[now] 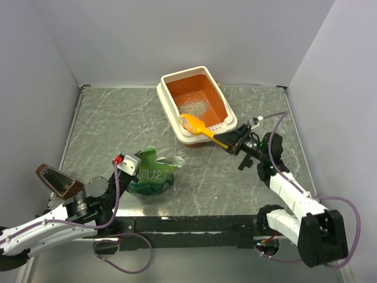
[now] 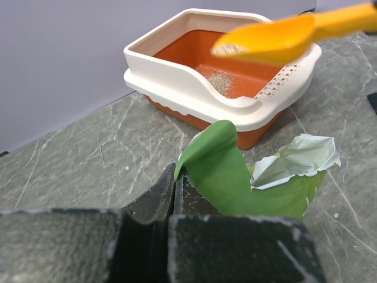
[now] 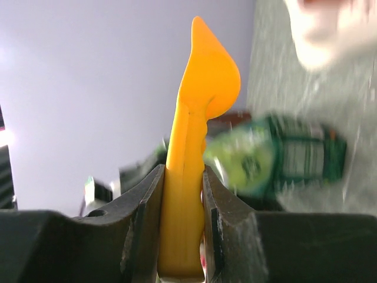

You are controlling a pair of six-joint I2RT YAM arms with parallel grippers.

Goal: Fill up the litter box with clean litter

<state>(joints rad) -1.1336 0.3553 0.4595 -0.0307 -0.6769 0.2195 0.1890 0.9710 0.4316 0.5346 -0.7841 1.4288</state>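
Next, I set the orange-yellow scoop on the tabletop (image 1: 248, 139) between the litter box and the small black piece with my right gripper.
The litter box (image 1: 169, 82), orange inside with a cream rim, stands at the back middle of the table and shows in the left wrist view (image 2: 171, 71). A small pile of pale clean litter (image 1: 196, 106) lies on its floor (image 2: 222, 81). My right gripper (image 1: 231, 141) is shut on the handle of an orange-yellow scoop (image 1: 194, 125), whose bowl holds some litter over the box's near rim (image 2: 265, 40); the scoop stands edge-on in the right wrist view (image 3: 194, 147). My left gripper (image 1: 126, 167) is shut on the rim of the green bag (image 1: 152, 174), seen up close in the left wrist view (image 2: 230, 177).
Grey walls close in the table on three sides. The dark marbled tabletop (image 1: 112, 124) runs left of the box. The green bag shows blurred in the right wrist view (image 3: 277, 156). A brown container stands beside the left arm.
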